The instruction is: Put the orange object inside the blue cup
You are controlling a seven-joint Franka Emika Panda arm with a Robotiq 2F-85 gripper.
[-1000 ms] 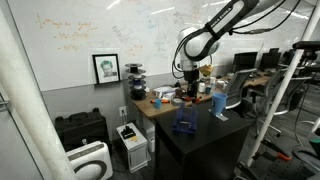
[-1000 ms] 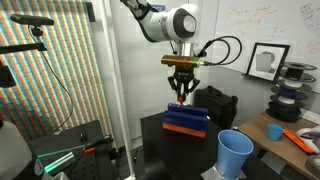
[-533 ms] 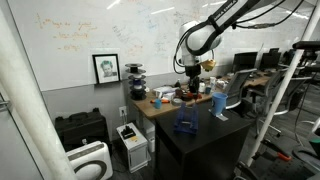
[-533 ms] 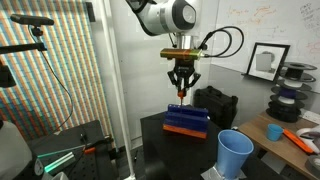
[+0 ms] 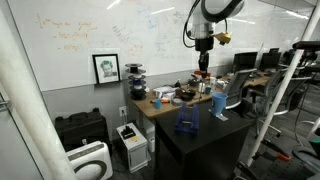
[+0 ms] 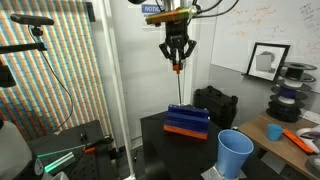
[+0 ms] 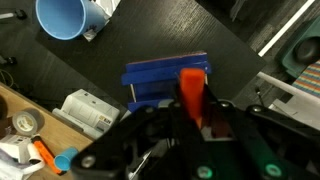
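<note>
Next, my gripper releases the orange object in the pale-blue cup, against the rim [image 5: 215, 97] [image 7: 82, 20] facing the dark-blue rack.
My gripper [image 6: 177, 64] is high above the black table, shut on the orange object [image 6: 178, 67], an orange-handled tool with a long thin shaft that hangs from the fingertips. In the wrist view the orange object [image 7: 191, 92] sticks out between the jaws [image 7: 195, 112]. The pale-blue cup [image 6: 235, 153] stands upright and open at the table's near corner; it also shows in the wrist view [image 7: 68, 16] and as a small shape in an exterior view [image 5: 219, 103]. The gripper [image 5: 203, 70] is well above the cup and off to its side.
A dark-blue rack with an orange strip [image 6: 186, 122] lies on the black table [image 6: 160, 148] below the gripper; it shows in the wrist view [image 7: 160, 82]. A cluttered wooden desk [image 5: 165, 102] stands behind, with a small blue cup and orange tool [image 6: 300, 139].
The gripper has risen straight up from just above the dark-blue rack, carrying the orange object with it. The cup and rack have not moved.
</note>
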